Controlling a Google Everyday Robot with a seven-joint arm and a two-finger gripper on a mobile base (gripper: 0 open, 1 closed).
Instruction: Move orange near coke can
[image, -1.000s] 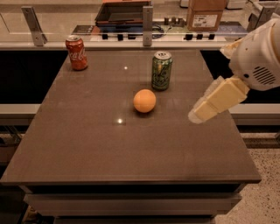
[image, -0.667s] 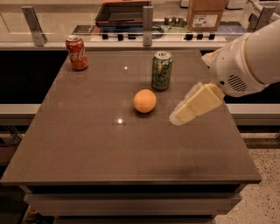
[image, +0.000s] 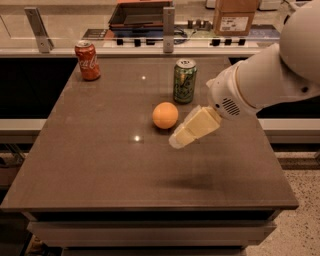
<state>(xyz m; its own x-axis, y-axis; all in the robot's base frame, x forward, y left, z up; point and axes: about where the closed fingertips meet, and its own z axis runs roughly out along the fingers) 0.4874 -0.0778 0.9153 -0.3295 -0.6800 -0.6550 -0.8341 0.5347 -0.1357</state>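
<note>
I should next move my gripper to the orange's middle (image: 165, 117), in front of the green can, and close it there.
The orange (image: 165, 115) sits on the brown table (image: 100, 165) near its middle. The red coke can (image: 88, 60) stands upright at the table's far left corner, well apart from the orange. My gripper (image: 181, 137) reaches in from the right on a white arm and hangs above the table just right of and slightly in front of the orange, not touching it. It holds nothing that I can see.
A green can (image: 184, 81) stands upright just behind and right of the orange. A counter with a metal rail (image: 168, 22) and a cardboard box (image: 235, 16) runs behind the table. The floor drops off at the table's right edge.
My gripper and arm have moved left across the table, from the right side to just beside the orange. The orange and both cans have not moved.
</note>
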